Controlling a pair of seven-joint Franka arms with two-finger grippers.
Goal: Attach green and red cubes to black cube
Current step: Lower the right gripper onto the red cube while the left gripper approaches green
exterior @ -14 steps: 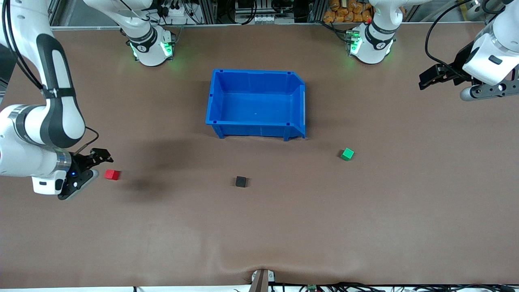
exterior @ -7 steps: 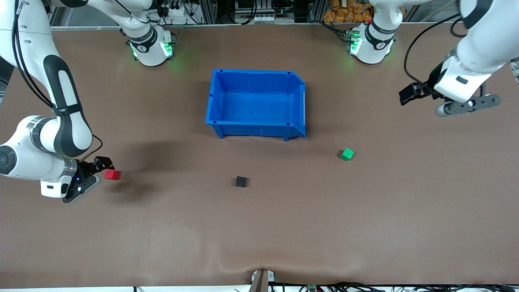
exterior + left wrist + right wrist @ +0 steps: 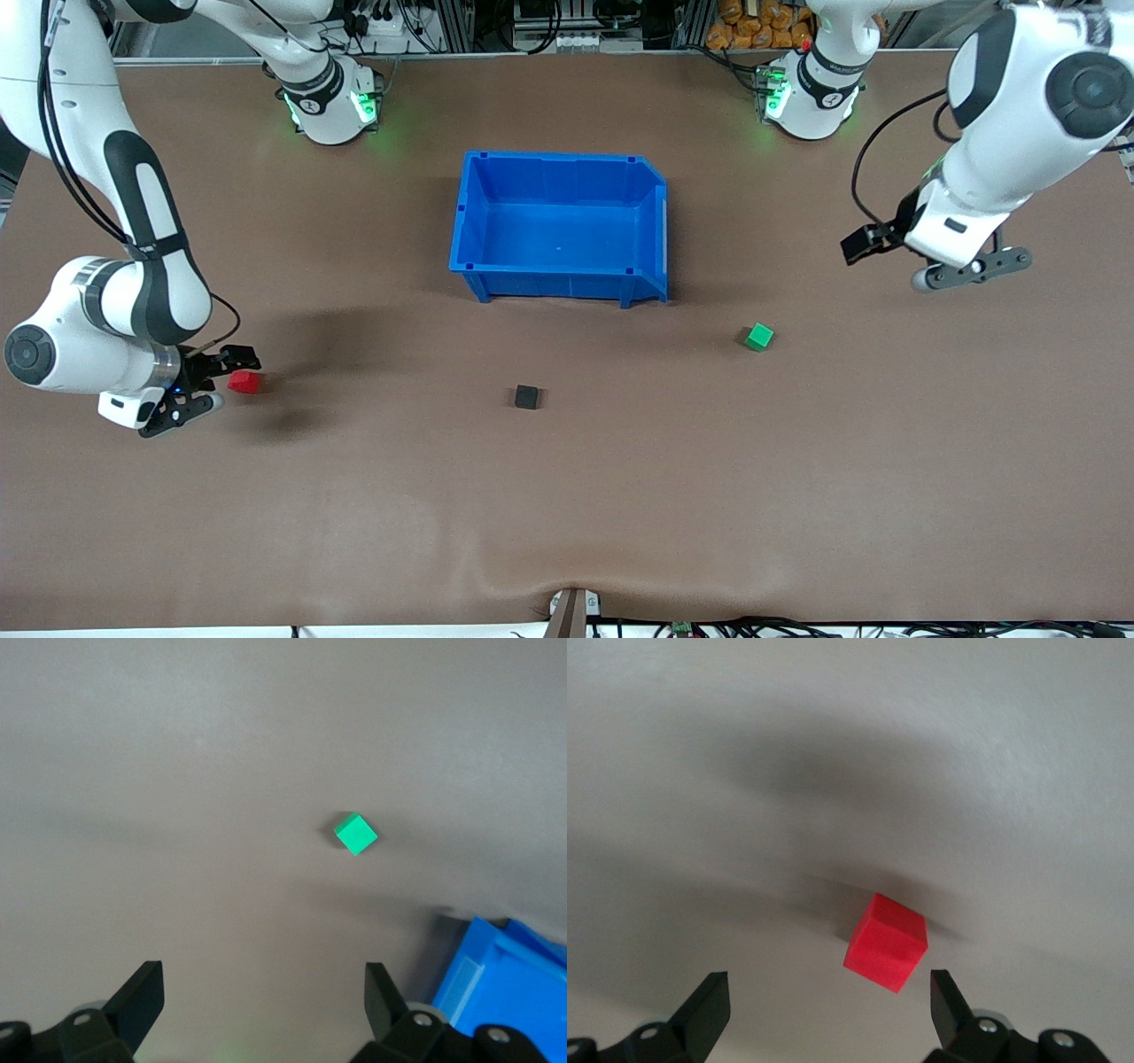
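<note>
The left gripper goes to the green cube next and closes on the cube's opposite sides [image 3: 759,337] [image 3: 356,834].
The red cube [image 3: 245,382] lies on the brown table toward the right arm's end. My right gripper [image 3: 234,361] is open and low, right beside the cube. In the right wrist view the red cube [image 3: 887,942] lies just ahead of the open right gripper [image 3: 830,1003], off centre toward one finger. The black cube [image 3: 526,397] lies alone mid-table. The green cube [image 3: 758,337] lies toward the left arm's end. My left gripper [image 3: 864,244] is open and empty in the air, some way from the green cube [image 3: 355,834], which its wrist view shows ahead of the gripper [image 3: 264,992].
A blue bin [image 3: 558,226], open and empty, stands farther from the front camera than the three cubes; its corner shows in the left wrist view [image 3: 505,983]. The brown mat has a ripple at its near edge [image 3: 532,576].
The left arm has swung in from the table's end and come lower toward the green cube. The right gripper has crept closer to the red cube. The cubes have not moved.
</note>
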